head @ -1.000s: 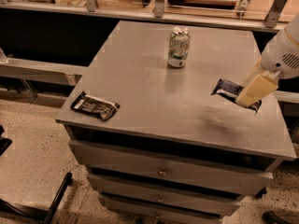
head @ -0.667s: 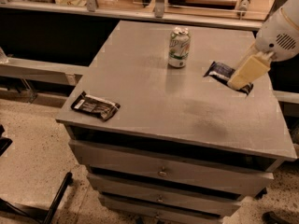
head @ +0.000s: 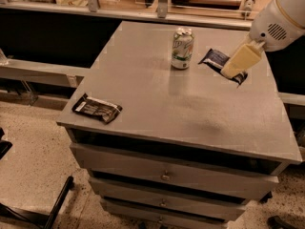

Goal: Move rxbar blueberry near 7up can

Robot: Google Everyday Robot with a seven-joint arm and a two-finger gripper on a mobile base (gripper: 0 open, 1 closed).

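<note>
My gripper needs to set the rxbar blueberry down on the grey tabletop (head: 209, 71) next to the 7up can, on the side that faces my gripper.
The 7up can (head: 182, 48), green and white with a silver top, stands upright at the back middle of the grey tabletop (head: 157, 99). The rxbar blueberry (head: 213, 57), a dark blue flat wrapper, is just right of the can, about a can's width away. My gripper (head: 233, 68), with cream-coloured fingers (head: 240, 60), comes down from the upper right and is shut on the bar's middle, hiding part of it. The bar is held up clear of the table.
A black-brown wrapped bar (head: 97, 109) lies at the table's front left corner. The table is a drawer cabinet (head: 164, 175) with knobs. A counter with rails (head: 157, 11) runs behind. A dark chair leg (head: 52, 209) is on the floor at left.
My gripper has carried the blue bar from the table's right side back and to the left, so it is now close to the can's right side. The can and the brown bar have not moved.
</note>
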